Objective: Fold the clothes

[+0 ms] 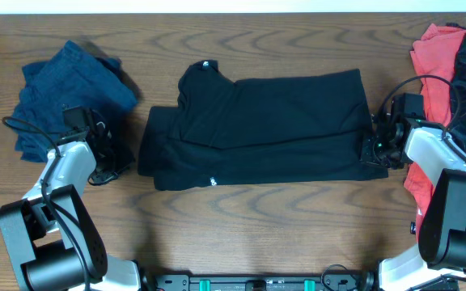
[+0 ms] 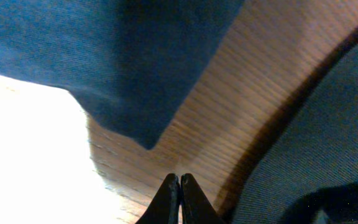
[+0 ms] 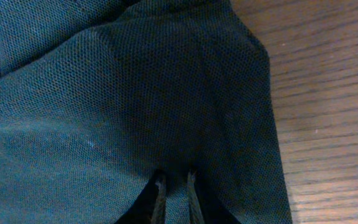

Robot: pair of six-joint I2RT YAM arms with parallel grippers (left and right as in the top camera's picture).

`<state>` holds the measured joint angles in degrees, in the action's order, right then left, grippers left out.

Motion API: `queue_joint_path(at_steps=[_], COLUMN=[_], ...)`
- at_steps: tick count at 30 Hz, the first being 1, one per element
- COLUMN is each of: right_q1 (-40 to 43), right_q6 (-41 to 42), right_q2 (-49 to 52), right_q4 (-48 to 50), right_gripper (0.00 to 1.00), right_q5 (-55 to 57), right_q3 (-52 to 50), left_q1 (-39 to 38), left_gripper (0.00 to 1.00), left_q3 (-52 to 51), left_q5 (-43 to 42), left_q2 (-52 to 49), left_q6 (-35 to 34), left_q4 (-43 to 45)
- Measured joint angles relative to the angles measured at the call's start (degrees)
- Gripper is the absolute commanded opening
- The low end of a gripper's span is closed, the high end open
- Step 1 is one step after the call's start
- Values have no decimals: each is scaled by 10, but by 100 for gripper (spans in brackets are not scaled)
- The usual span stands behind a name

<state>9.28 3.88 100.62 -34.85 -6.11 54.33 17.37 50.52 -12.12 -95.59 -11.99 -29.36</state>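
Observation:
The fingers of my left gripper are shut over the wood beside the black shirt, so next I open them, move across and take the shirt's edge (image 1: 145,165) before folding.
A black shirt (image 1: 265,129) lies partly folded across the middle of the table. My right gripper (image 1: 371,150) is at its right edge. In the right wrist view the jaws (image 3: 174,177) are pinched close on the dark mesh fabric (image 3: 104,93), near its corner. My left gripper (image 1: 128,161) rests low just left of the shirt. In the left wrist view its jaws (image 2: 179,178) are shut and empty over bare wood (image 2: 241,93), between a blue garment (image 2: 135,56) and the shirt's edge (image 2: 316,155).
A crumpled blue garment (image 1: 63,89) lies at the back left. A red garment (image 1: 437,61) with a dark piece on it is heaped at the right edge, behind my right arm. Cables run beside both arms.

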Motion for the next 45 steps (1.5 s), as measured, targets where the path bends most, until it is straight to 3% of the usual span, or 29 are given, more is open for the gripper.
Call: queue_joint_path(at_steps=[2,5,8,11,13,16,32,34,35,41,45], right_q1=[0,0,0,0,0,0,0,0,0,0,2], right_q6=[0,0,0,0,0,0,0,0,0,0,0], right_q2=[0,0,0,0,0,0,0,0,0,0,0], right_q4=[0,0,0,0,0,0,-2,-3,-3,-3,-5], right_gripper=[13,13,13,13,13,13,13,13,13,14,13], right_q5=[0,0,0,0,0,0,0,0,0,0,4], right_q3=[0,0,0,0,0,0,0,0,0,0,1], left_q1=[0,0,0,0,0,-1,-7,-7,-7,-7,-5], left_gripper=[29,33,45,47,46,35,33,12,6,6,6], left_q3=[0,0,0,0,0,0,-35,-41,-42,-42,-42], left_q5=[-17,-55,-84,-98,-105,-114,-115,-115,-115,-110,-57], left_q2=[0,0,0,3,8,12,12,12,12,12,13], left_q6=[0,4,10,14,14,14,15,15,13,15,11], left_q4=[-1,-1,-2,-3,-5,-12,6,9,10,13,-3])
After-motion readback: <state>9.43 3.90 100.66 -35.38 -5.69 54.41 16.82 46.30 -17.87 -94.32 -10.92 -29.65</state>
